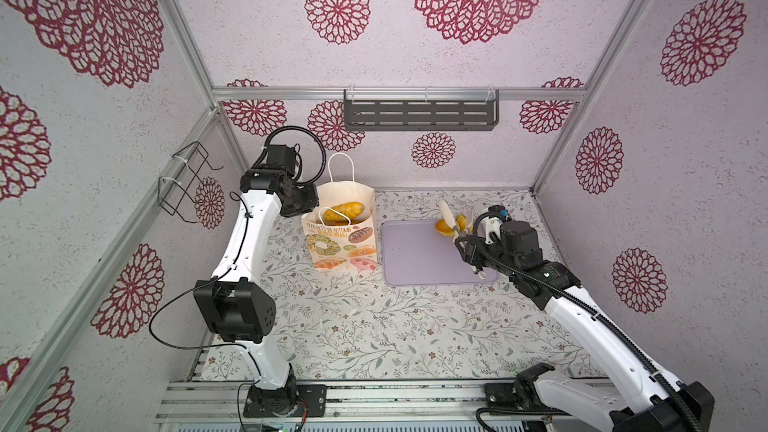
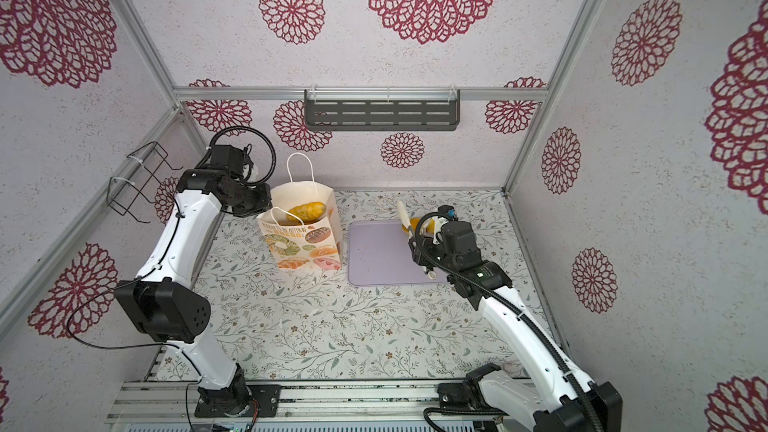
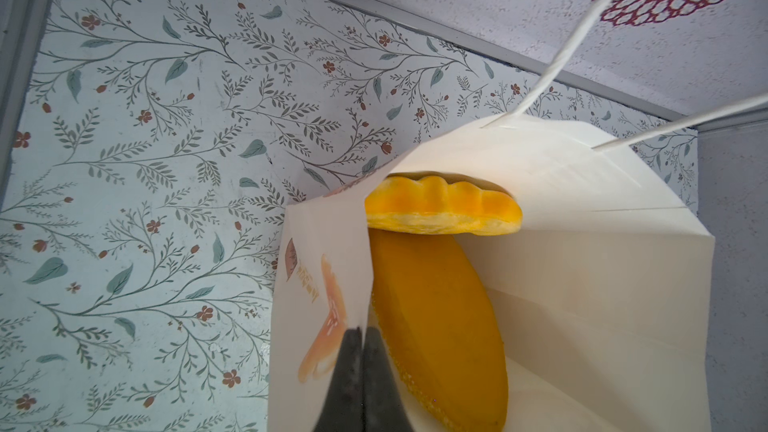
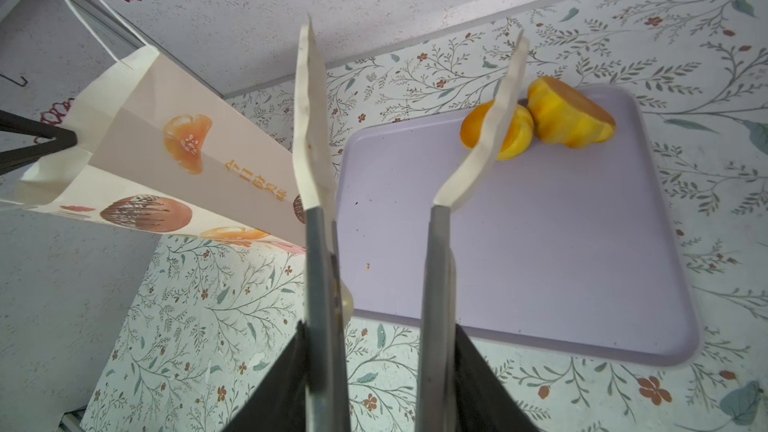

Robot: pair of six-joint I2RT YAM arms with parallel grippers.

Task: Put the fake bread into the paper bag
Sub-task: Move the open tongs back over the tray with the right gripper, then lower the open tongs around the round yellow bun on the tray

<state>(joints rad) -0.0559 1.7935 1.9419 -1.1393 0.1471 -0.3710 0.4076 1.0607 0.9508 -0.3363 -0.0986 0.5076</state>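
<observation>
The tongs in my right gripper need to close on the near edge of the orange bun point(image 1: 444, 231) point(image 4: 507, 146), which is the piece beside the yellow lump on the lilac tray.
The paper bag point(image 1: 340, 243) point(image 2: 303, 243) stands upright and open, left of the lilac tray point(image 1: 415, 259). Fake bread lies inside it: a scalloped loaf point(image 3: 440, 205) over a long orange loaf point(image 3: 436, 326); in both top views one loaf point(image 1: 345, 210) shows in the opening. My left gripper point(image 3: 363, 330) is shut on the bag's side wall point(image 3: 320, 284). Two more pieces, an orange bun point(image 4: 473, 126) and a yellow lump point(image 4: 569, 118), sit at the tray's far corner point(image 1: 444, 227). My right gripper point(image 4: 380, 326) is part open, holding tongs point(image 4: 316, 160), whose cream tips stand apart, empty, one in front of the bun.
A black wire rack point(image 1: 183, 184) hangs on the left wall and a grey slotted shelf point(image 1: 419, 112) on the back wall. Aluminium rails point(image 1: 374, 401) run along the table's front edge. The tray point(image 4: 540, 243) bears only the two pieces.
</observation>
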